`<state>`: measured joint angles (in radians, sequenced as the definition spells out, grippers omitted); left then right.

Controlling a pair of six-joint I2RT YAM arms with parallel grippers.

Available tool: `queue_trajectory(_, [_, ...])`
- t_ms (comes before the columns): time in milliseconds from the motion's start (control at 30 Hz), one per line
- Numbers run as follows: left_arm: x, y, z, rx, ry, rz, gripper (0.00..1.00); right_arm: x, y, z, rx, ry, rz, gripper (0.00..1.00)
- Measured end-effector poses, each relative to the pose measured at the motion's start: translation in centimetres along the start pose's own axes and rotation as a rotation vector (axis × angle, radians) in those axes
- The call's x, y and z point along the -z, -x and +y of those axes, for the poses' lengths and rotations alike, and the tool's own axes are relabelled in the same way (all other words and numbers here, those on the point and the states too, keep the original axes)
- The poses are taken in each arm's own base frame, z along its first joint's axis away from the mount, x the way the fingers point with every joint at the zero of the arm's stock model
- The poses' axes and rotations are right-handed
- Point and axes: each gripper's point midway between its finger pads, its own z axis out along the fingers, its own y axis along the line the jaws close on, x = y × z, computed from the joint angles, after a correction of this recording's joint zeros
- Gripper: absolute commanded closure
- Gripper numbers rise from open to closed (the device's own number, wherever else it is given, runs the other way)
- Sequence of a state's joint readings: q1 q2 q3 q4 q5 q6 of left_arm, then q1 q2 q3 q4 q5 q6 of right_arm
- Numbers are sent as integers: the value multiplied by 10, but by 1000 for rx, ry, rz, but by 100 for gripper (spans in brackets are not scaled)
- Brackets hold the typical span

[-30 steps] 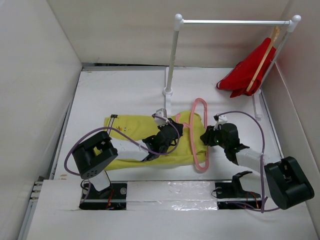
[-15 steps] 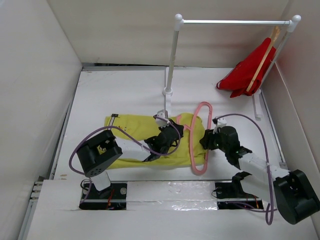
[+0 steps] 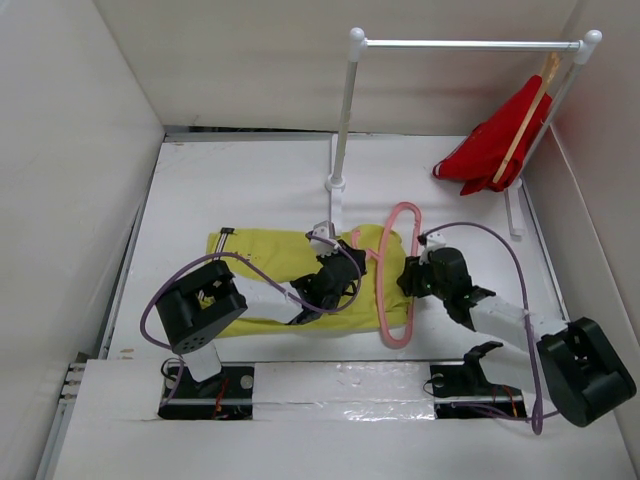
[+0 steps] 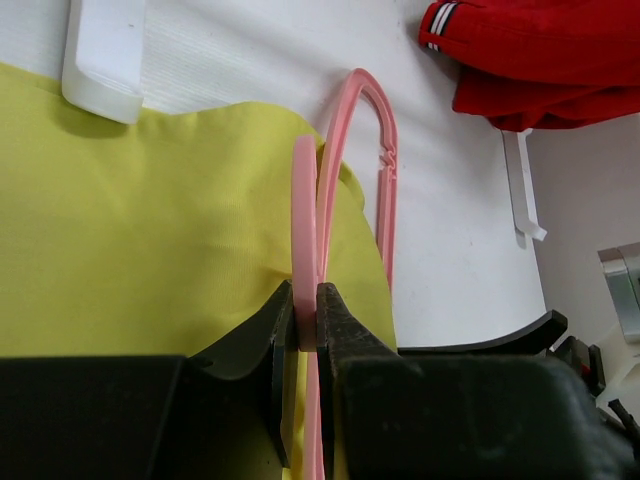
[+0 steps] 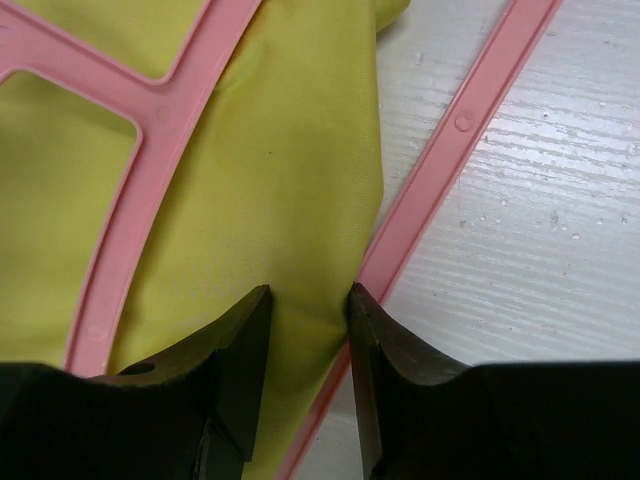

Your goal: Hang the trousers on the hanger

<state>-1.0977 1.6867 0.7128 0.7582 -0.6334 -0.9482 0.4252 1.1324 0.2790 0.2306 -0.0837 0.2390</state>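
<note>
The hanger's outer bar is under the finger of the robot's right gripper beside the trousers' edge, so that gripper should open, move inward and pinch only fabric [image 5: 312,262] before pulling it through.
The yellow-green trousers [image 3: 260,265] lie flat across the table in the top view. The pink hanger [image 3: 404,206] is looped around their right end. My left gripper [image 3: 352,262] is over the trousers and shut on a flat pink part of the hanger [image 4: 303,220], with the fabric [image 4: 150,220] under it. My right gripper [image 3: 410,278] is at the right edge of the trousers. In the right wrist view its jaws [image 5: 310,310] stand narrowly apart with a fold of the fabric [image 5: 260,150] filling the gap. One hanger bar [image 5: 460,130] runs under the right finger.
A white clothes rack [image 3: 470,44] stands at the back, its post base [image 3: 335,183] just beyond the trousers. A red garment [image 3: 490,150] hangs on a tan wooden hanger [image 3: 525,115] at the rack's right end. White walls close in left, back and right.
My right gripper has shifted a little left onto the trousers' edge and its arm has swung. The hanger's near end has slid left. My left gripper has kept its hold.
</note>
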Motion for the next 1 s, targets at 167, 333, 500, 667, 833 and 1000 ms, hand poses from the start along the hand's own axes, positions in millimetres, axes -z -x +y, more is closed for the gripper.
queue_trajectory(167, [0,-1,-2,6,-6,3,100,15,8,11,38,-3,-13,26])
queue_trajectory(333, [8,-14,-17,36,-66,60,100,34,47,32,64,47,-130,27])
queue_trajectory(500, [11,-20,-21,41,-84,87,100,24,62,24,66,1,-128,36])
queue_trajectory(667, [13,-23,-17,39,-78,92,100,5,44,0,35,-65,-39,66])
queue_trajectory(833, [14,-23,-12,43,-64,86,100,9,51,0,19,-56,-82,65])
queue_trajectory(1000, [15,-19,-10,54,-55,73,100,8,39,-1,2,-44,-94,47])
